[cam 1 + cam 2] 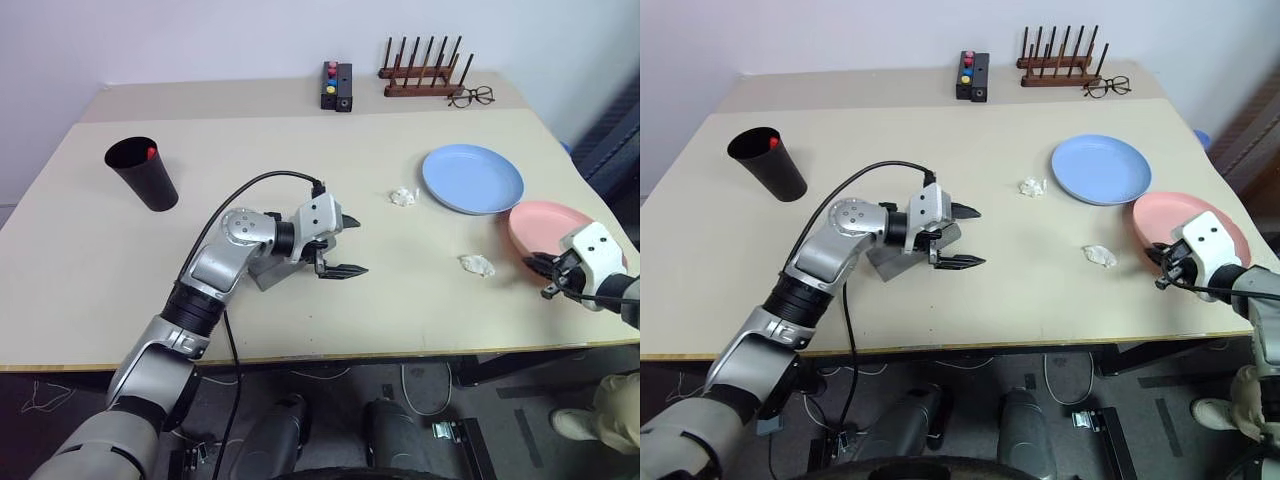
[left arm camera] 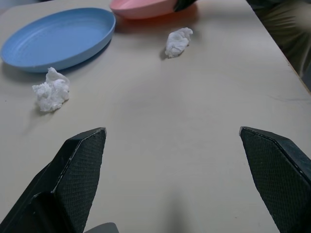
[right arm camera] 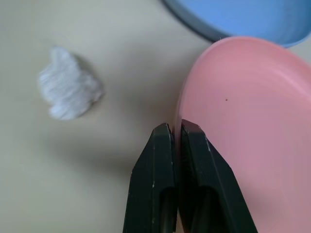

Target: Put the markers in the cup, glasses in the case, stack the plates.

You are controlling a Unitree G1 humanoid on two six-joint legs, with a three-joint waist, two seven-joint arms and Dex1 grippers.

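Observation:
My right gripper is going to release the pink plate on top of the light blue plate (image 1: 474,179), so that it sits nested inside the light blue plate's rim.
My right gripper (image 3: 176,127) is shut on the near rim of the pink plate (image 1: 545,225) at the table's right edge. Just behind it lies the light blue plate (image 1: 472,178), apart from the pink one. In the middle of the table my left gripper (image 1: 360,246) is open and holds nothing, pointing right. The grey case (image 1: 268,270) lies on the table under its wrist, mostly covered. A red-capped marker (image 1: 151,152) stands in the black cup (image 1: 143,172) at the left. The glasses are visible.
Two white crumpled wads lie on the table, one (image 1: 403,197) left of the blue plate and one (image 1: 477,264) left of the pink plate. At the back stand a black button box (image 1: 336,86), a wooden rack (image 1: 425,70) and the glasses (image 1: 470,97).

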